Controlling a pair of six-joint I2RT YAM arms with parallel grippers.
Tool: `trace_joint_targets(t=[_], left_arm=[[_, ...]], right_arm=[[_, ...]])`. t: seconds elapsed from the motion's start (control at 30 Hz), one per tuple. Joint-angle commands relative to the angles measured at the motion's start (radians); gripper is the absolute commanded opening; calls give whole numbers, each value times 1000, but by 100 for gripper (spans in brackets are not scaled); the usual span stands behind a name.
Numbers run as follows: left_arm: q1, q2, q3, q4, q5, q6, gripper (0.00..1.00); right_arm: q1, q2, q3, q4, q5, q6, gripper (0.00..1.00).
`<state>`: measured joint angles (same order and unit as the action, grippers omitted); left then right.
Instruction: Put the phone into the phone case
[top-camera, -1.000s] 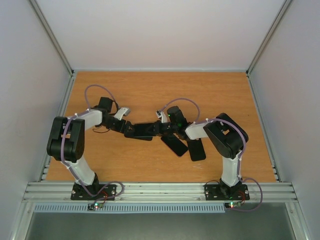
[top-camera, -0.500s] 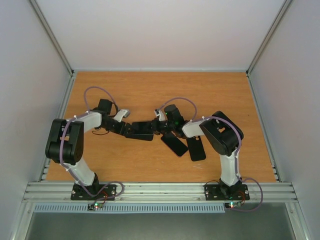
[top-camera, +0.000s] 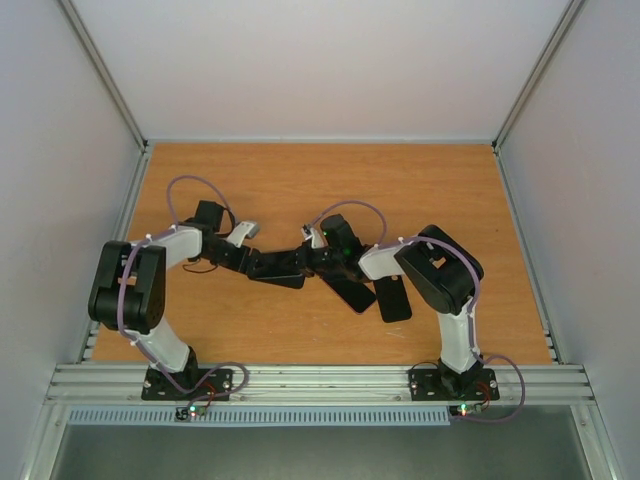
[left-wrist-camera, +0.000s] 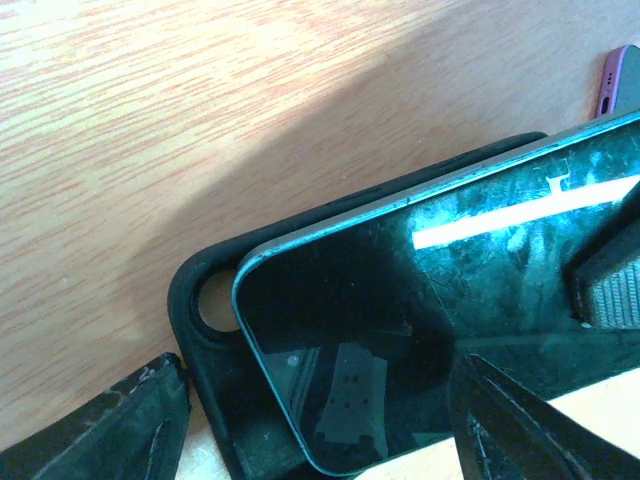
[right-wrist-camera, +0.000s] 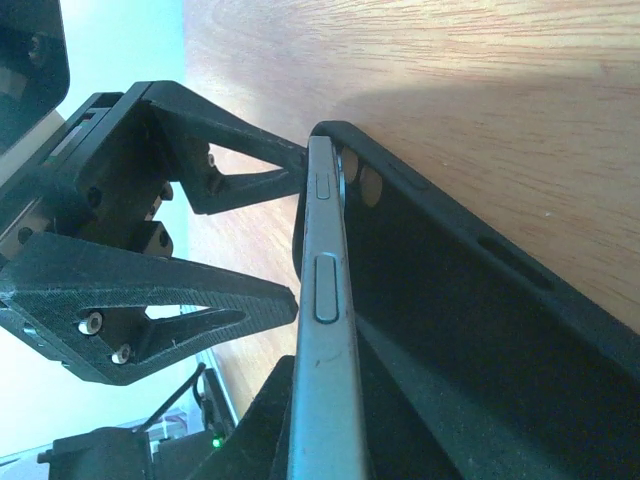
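I'll release the phone with my right gripper inside the black phone case (top-camera: 269, 268), end tucked into the camera hole's corner.
The phone (left-wrist-camera: 430, 300), with a glossy dark screen, lies askew on the black phone case (left-wrist-camera: 210, 340); the case's camera hole shows past the phone's corner. In the top view both sit between the grippers (top-camera: 280, 266). My left gripper (left-wrist-camera: 320, 440) is open, its fingers (right-wrist-camera: 200, 295) spread at the phone's end, one tip touching the screen side. My right gripper (top-camera: 310, 260) is shut on the phone's other end; one of its fingers (left-wrist-camera: 610, 285) rests on the screen. In the right wrist view the phone (right-wrist-camera: 322, 330) is edge-on, tilted up from the case (right-wrist-camera: 480, 340).
A second, purple-edged phone and a second dark case lie on the wooden table: the purple-edged phone (top-camera: 350, 292) just below the right gripper, the second case (top-camera: 393, 298) beside it. A purple phone edge (left-wrist-camera: 618, 78) shows in the left wrist view. White walls and metal rails enclose the table (top-camera: 300, 180).
Both grippers, with the phone and case between them, have shifted slightly left. The right arm's elbow has followed left.
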<state>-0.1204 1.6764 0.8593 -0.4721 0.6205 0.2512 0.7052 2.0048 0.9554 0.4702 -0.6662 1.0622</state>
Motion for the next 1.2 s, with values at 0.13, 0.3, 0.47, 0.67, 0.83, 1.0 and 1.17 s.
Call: trace_joint_targets(t=[0.13,0.3,0.47,0.67,0.83,1.0,1.17], left_arm=[[-7,-46,-28,-14,12,18,71],[-7,-62,-39,-10,11,17,71],[-7,-66,-46,3,7,10,71],[-7,-72,-51,7,5,7,71],[-8,-75,-52,8,6,7,71],[-9,-74,-52,8,8,9,71],[-9,-78,-54,8,10,10,71]], right_arm=[[9,24,51,9,-29,23,1],[16,-4,11,9,40,43,1],[38,-19,-18,34,93,128,1],[57,-4,-60,156,137,251,1],[69,-16,-101,211,200,301,1],[88,-2,-96,249,224,325,1],[108,34,-75,287,249,350,1]])
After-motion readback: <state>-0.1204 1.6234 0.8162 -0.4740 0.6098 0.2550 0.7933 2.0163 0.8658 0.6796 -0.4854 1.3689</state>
